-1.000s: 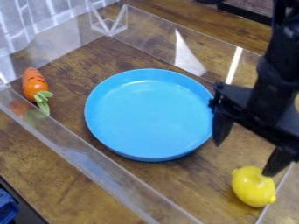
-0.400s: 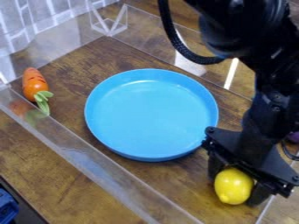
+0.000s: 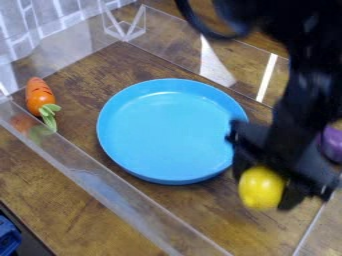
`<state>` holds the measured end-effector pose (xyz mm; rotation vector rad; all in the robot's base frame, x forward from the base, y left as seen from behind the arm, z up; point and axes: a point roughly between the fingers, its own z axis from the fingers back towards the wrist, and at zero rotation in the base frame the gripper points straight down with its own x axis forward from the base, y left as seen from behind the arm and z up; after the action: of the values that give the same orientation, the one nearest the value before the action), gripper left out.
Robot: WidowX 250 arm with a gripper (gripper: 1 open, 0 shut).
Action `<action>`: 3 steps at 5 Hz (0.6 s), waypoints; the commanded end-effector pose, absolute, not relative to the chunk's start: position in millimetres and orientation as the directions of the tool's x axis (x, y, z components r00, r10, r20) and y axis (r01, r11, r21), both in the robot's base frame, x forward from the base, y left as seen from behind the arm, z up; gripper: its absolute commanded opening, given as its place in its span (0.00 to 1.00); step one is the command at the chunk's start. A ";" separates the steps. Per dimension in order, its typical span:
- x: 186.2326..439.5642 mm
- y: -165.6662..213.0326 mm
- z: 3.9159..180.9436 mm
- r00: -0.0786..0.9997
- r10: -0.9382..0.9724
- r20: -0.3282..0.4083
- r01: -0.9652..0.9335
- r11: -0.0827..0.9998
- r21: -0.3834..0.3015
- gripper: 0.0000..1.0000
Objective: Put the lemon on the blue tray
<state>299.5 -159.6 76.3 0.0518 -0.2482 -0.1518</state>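
Observation:
The robot's gripper should release the lemon inside the blue tray [image 3: 171, 156], between the tray's middle and its rim nearest the front clear panel.
The lemon [image 3: 259, 188] is a small glossy yellow fruit just off the lower right rim of the blue tray [image 3: 167, 125], a large round light-blue dish on the wooden table. My gripper [image 3: 275, 184] comes down from the top right, blurred by motion. Its dark fingers [image 3: 241, 143] stand on both sides of the lemon and appear closed on it. The lemon looks slightly raised off the wood, close to the tray's rim but outside the dish.
An orange carrot [image 3: 39, 96] with green leaves lies at the far left by the clear wall [image 3: 80, 165]. A purple object [image 3: 331, 143] shows at the right edge behind the arm. Clear panels fence the table at the front and back.
The gripper came down over the lemon, nudging it left, and narrowed around it. Since the last frame, lemon and gripper have shifted up the picture toward the tray's rim.

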 end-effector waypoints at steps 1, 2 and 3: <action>305.4 -139.0 135.8 0.934 -0.132 0.332 0.111 0.991 0.080 0.00; 307.3 -104.8 159.0 0.933 -0.082 0.351 0.051 0.994 0.098 0.00; 316.4 -69.6 157.4 0.936 -0.040 0.350 0.004 0.995 0.101 0.00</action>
<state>316.6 -68.2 138.2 0.1173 -0.2969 -0.0203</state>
